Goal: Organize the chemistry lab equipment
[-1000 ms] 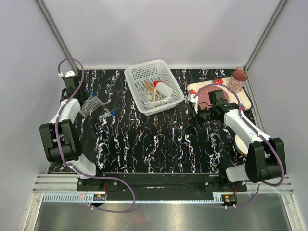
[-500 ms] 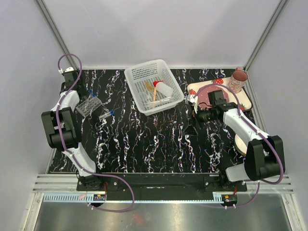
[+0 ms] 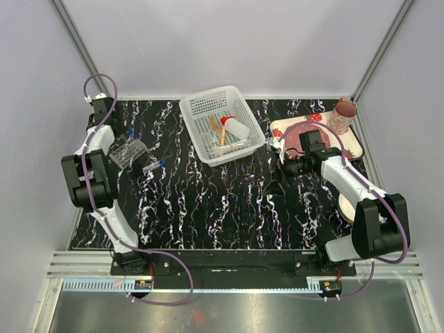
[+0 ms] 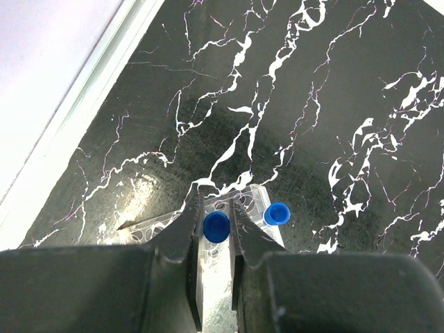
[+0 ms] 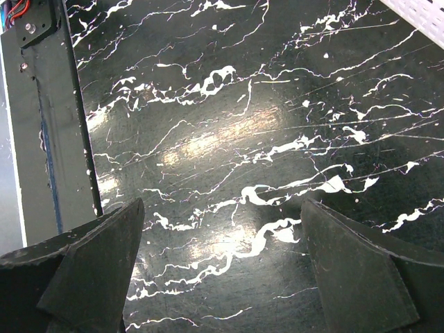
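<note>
My left gripper should set the clear tube, now held upright over the rack, down in the rack's back row (image 3: 127, 141) (image 4: 218, 216). It will let go of it there, next to the other standing tube.
My left gripper (image 4: 216, 208) is shut on a clear tube with a blue cap (image 4: 216, 226), held upright over the clear tube rack (image 4: 251, 198). A second blue-capped tube (image 4: 277, 214) stands in the rack beside it. In the top view the left gripper (image 3: 125, 143) is at the rack (image 3: 132, 154) at the far left; loose tubes (image 3: 152, 165) lie just right of it. The red-capped squeeze bottle (image 3: 234, 127) and orange sticks (image 3: 216, 127) lie in the white basket (image 3: 201, 105). My right gripper (image 3: 272, 177) (image 5: 222, 208) is open and empty over bare table. No funnel shows clearly.
The strawberry-print tray (image 3: 354, 142) with a pink plate and the pink mug (image 3: 343, 114) are at the back right, behind my right arm. A cream bowl (image 3: 345, 208) sits under the right forearm. The table's left edge rail (image 4: 83, 90) runs close to the rack.
My left arm has drawn back toward the far left corner, its gripper staying at the rack. The right arm has barely moved.
</note>
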You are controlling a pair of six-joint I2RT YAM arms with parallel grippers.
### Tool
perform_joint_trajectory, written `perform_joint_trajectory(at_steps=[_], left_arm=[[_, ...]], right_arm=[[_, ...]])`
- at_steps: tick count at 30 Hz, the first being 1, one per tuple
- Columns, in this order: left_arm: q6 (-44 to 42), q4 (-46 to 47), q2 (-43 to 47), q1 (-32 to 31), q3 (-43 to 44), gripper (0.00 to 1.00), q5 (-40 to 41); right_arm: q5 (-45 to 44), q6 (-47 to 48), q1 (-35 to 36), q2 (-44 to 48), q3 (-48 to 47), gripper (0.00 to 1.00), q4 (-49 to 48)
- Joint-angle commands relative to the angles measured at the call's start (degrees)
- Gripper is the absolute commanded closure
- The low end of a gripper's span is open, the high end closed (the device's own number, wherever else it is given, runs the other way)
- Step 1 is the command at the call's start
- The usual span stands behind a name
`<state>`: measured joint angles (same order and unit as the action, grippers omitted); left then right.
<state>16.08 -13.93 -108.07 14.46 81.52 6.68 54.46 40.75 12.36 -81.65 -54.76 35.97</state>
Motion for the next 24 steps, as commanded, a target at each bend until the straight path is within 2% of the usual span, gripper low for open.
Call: perform_joint_trajectory(at_steps=[1,24], left_arm=[[0.10,0.31,-1.17,-0.83,3.47,0.93,1.14],[0.36,-2.24,-3.20,-2.68,5.58,0.93,7.47]], right_arm=[[-0.14,1.17,-0.06,-0.36,-2.45,0.00,0.60],[-0.49,1.87,-0.06,0.35,-2.72,0.00,1.30]])
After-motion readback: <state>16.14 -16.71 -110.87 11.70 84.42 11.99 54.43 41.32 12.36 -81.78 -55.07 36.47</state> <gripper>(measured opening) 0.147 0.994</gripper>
